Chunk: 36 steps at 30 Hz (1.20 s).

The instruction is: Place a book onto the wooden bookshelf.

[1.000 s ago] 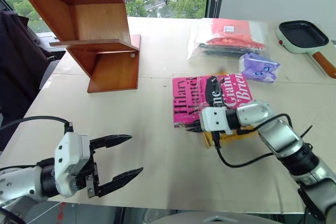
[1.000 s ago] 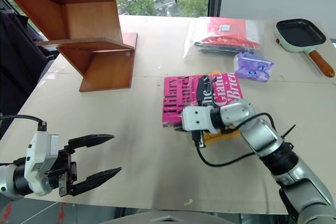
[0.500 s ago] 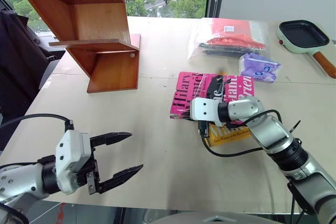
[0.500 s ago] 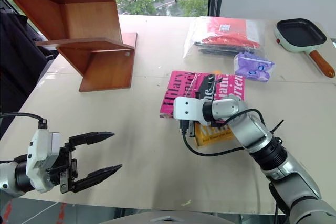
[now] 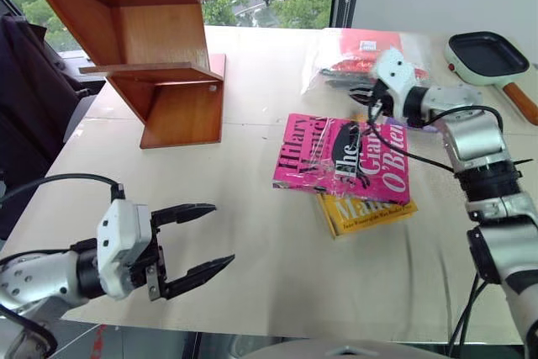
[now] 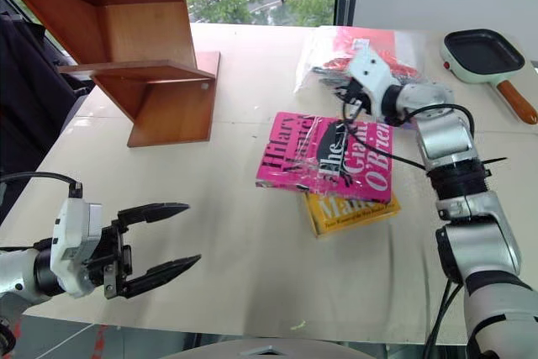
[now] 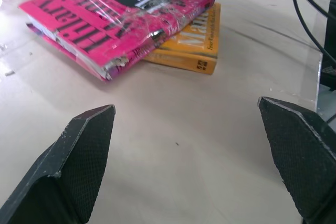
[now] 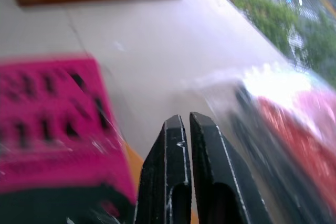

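Observation:
I need to next move my left gripper to the middle of the pink book's spine [image 5: 340, 194] [image 7: 163, 36], above the yellow-orange book, and close it there.
The book [image 5: 340, 157], bright pink with black and white lettering, lies flat at mid-table, overlapping a yellow-orange book [image 5: 367, 213]. At the back left stands the wooden bookshelf [image 5: 160, 48], reddish-brown with slanted sides. My right gripper [image 5: 363, 95] is shut on nothing and hovers beyond the pink book's far edge, beside a plastic bag. The right wrist view shows its fingers [image 8: 176, 145] pressed together, with the pink cover [image 8: 52, 129] off to one side. My left gripper [image 5: 223, 234] stands open near the front left edge, facing both books [image 7: 115, 9] across bare table.
A clear plastic bag of red items [image 5: 361, 55] lies at the back right. A black frying pan [image 5: 483, 55] with an orange handle sits in the far right corner. Dark fabric [image 5: 34, 98] hangs off the table's left side.
My right gripper left the pink book's near edge and swung up and back right, toward the plastic bag. The pink book now sits turned on the yellow one. The left gripper moved slightly up and toward the back.

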Tool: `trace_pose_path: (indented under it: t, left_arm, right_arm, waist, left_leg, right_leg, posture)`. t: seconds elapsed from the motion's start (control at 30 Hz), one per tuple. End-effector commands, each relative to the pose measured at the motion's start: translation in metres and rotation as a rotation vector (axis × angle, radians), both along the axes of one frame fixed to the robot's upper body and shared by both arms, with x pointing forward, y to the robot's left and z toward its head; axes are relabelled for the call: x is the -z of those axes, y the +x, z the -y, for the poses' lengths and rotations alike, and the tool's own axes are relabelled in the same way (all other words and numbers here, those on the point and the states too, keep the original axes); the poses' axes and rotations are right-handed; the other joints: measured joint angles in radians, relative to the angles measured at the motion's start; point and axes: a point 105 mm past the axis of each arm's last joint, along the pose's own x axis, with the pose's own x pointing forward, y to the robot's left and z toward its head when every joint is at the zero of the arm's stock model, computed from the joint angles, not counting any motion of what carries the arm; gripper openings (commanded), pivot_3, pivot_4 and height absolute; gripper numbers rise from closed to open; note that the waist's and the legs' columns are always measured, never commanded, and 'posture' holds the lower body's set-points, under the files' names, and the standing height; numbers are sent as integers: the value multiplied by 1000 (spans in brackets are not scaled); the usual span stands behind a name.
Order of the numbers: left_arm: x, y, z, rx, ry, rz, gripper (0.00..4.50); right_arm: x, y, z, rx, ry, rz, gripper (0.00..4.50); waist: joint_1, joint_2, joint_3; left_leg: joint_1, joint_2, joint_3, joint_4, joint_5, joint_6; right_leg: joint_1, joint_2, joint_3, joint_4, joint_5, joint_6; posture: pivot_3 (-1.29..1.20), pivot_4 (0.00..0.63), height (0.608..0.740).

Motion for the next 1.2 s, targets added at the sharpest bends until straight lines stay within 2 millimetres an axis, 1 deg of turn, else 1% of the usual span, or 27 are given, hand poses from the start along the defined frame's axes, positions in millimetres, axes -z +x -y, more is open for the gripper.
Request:
trace_pose_path:
  t: [0.03,0.1,0.2,0.43,0.6,0.77,0.9,1.03,1.2]
  left_arm:
    - [-5,2,0,-5,-10,28,4500]
    - [-6,2,-1,-19,-19,34,4500]
    - [-2,2,-6,-33,14,31,4500]
    - [-3,4,-9,-47,6,42,4500]
    - [-2,6,-9,-46,7,42,4500]
    - [0,6,-9,-42,8,39,4500]
    - [2,6,-9,-38,4,36,4500]
    - [5,5,-10,-35,9,25,4500]
    - [5,6,-10,-27,8,22,4500]
  right_arm:
    - [4,14,39,76,-59,16,18]
    - [11,15,50,94,-51,-19,18]
    - [17,12,58,68,-44,-71,18]
    - [16,6,56,0,8,-102,18]
    - [14,1,49,-64,56,-140,18]
    - [24,-13,53,-137,34,-231,18]
    - [26,-26,57,-196,42,-282,18]
    - [28,-45,64,-243,32,-337,18]
    - [32,-69,68,-272,19,-393,18]
  waist:
    - [-11,0,0]
    - [-20,0,0]
    - [-40,0,0]
    - [-39,1,1]
    - [-38,1,1]
    - [-37,1,1]
    - [-34,1,1]
    - [-31,1,1]
    - [-28,1,1]
  left_leg:
    - [0,0,0,0,0,0]
    - [0,1,1,-1,0,0]
    - [0,2,2,-3,0,0]
    - [1,3,4,-3,0,0]
    - [1,3,4,-2,0,0]
    - [0,3,4,-2,0,0]
    - [0,3,4,-2,0,0]
    - [0,3,4,-2,0,0]
    - [0,3,4,-2,0,0]
  right_leg:
    - [0,0,0,0,0,0]
    - [0,0,0,0,0,0]
    - [-1,-1,2,0,0,0]
    - [-2,-2,4,0,0,0]
    - [-2,-2,4,0,0,0]
    - [-3,-2,5,0,0,0]
    - [-3,-2,5,0,0,0]
    - [-3,-3,4,0,0,0]
    - [-3,-3,5,0,0,0]
  posture:
    - [0,150,740]
    - [0,150,740]
    - [0,150,740]
    - [0,150,740]
    - [0,150,740]
    - [0,150,740]
    - [0,150,740]
    - [0,150,740]
    - [0,150,740]
